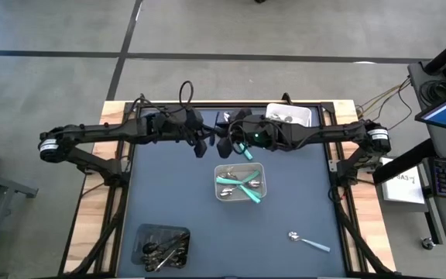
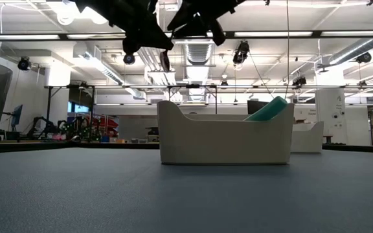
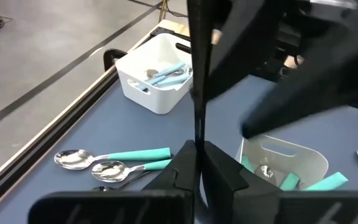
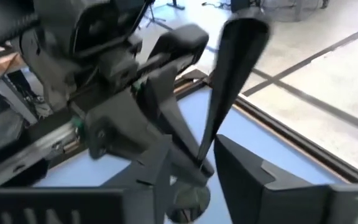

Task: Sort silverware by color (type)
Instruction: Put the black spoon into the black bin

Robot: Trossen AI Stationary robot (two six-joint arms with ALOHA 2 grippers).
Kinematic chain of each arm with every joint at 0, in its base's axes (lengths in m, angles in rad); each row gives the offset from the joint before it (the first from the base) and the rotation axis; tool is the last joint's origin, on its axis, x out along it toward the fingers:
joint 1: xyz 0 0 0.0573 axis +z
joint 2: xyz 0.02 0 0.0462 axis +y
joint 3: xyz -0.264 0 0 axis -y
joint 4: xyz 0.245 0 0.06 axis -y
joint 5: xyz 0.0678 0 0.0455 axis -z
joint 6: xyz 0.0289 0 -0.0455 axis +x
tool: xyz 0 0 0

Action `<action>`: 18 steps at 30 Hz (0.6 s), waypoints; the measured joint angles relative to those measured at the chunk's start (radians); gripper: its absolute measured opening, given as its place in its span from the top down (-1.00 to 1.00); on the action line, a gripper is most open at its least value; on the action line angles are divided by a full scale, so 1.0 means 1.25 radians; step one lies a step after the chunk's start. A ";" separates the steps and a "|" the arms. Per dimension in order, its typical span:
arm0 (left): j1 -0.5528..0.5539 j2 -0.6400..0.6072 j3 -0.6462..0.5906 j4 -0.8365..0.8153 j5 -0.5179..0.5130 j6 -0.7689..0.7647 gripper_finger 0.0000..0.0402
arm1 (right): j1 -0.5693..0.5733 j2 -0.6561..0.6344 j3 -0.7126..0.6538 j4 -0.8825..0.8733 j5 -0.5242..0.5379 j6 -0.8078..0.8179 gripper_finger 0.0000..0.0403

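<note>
The black pieces are in the dark tray (image 1: pixel 166 252). Next, my left gripper lets go of the black utensil on top of them.
Both arms meet above the table's far middle. My left gripper (image 1: pixel 204 146) (image 3: pixel 197 163) is shut on a black utensil (image 3: pixel 197 93) (image 4: pixel 232 68) that stands up from its fingers, broad end away from them. My right gripper (image 1: pixel 225 146) (image 4: pixel 194 163) is open, a finger on either side of the utensil's lower end; whether it touches, I cannot tell. Two teal-handled spoons (image 3: pixel 114 162) lie on the mat below. Teal-handled pieces fill the grey tray (image 1: pixel 238 183), black ones the dark tray (image 1: pixel 161 245), pale-blue ones the white tray (image 1: pixel 289 116). My left gripper pinches the black utensil between its two fingers at the thin handle end (image 3: pixel 197 140). The utensil is lifted clear of the table and runs straight out from the fingertips, seen edge-on, with its broad end (image 4: pixel 246 34) free.
A pale-blue-handled spoon (image 1: pixel 308 242) lies alone on the mat near the near right corner. In the low view a teal handle (image 2: pixel 267 110) sticks out over the grey tray's rim (image 2: pixel 225 139). Bare mat lies left of the grey tray and along the near edge.
</note>
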 joint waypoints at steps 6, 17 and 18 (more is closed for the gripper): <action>0.001 -0.005 0.000 -0.024 0.010 -0.004 0.99 | 0.001 -0.027 0.000 -0.088 0.000 0.014 0.21; -0.052 -0.077 0.000 -0.209 0.275 -0.132 1.00 | 0.006 -0.191 0.000 -0.455 0.008 0.103 0.26; -0.078 -0.086 0.000 -0.228 0.304 -0.149 1.00 | 0.008 -0.200 0.000 -0.487 0.008 0.104 0.28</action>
